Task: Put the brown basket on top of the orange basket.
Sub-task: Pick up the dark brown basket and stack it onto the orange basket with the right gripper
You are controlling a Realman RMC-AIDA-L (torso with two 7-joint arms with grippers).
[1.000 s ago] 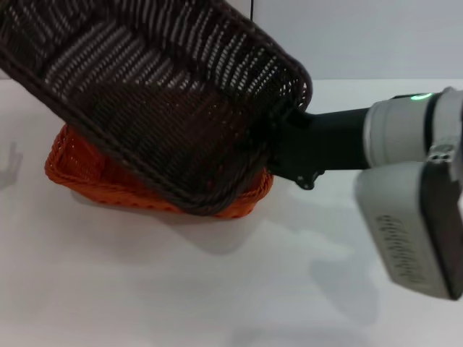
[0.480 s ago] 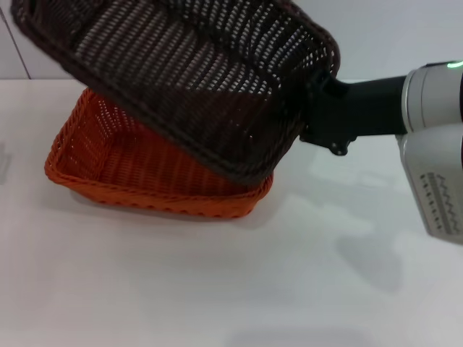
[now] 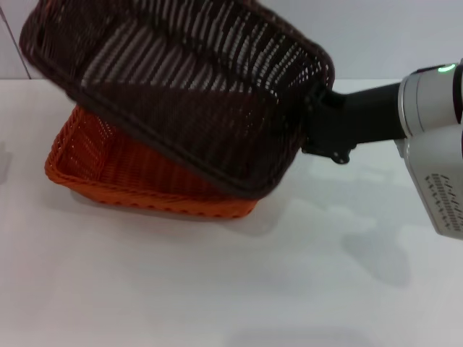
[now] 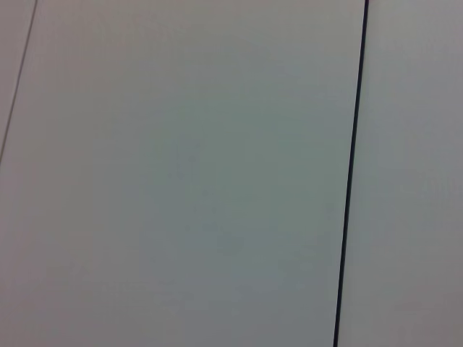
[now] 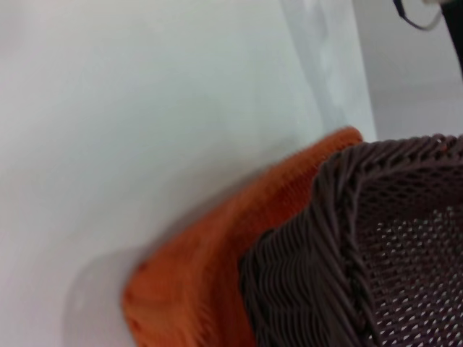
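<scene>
My right gripper has the brown basket. It will let go of it with its bottom nested inside the rim of the orange basket [image 3: 171, 135].
The brown basket [image 3: 188, 94] is held tilted above the orange basket [image 3: 108, 163], its near lower corner down over the orange basket's right end, its far side raised. My right gripper [image 3: 312, 116] is shut on the brown basket's right rim; its fingers are mostly hidden by the weave. The orange basket sits flat on the white table, its left part uncovered. In the right wrist view the brown basket [image 5: 362, 253] overlaps the orange basket [image 5: 210, 267]. The left gripper is out of view.
The white table [image 3: 231, 282] stretches in front of and to the right of the baskets. A pale wall with a dark seam [image 4: 351, 173] fills the left wrist view.
The brown basket has moved back and to the right off the orange one over the second, then dropped slightly lower over its right end. The right arm has drawn back right.
</scene>
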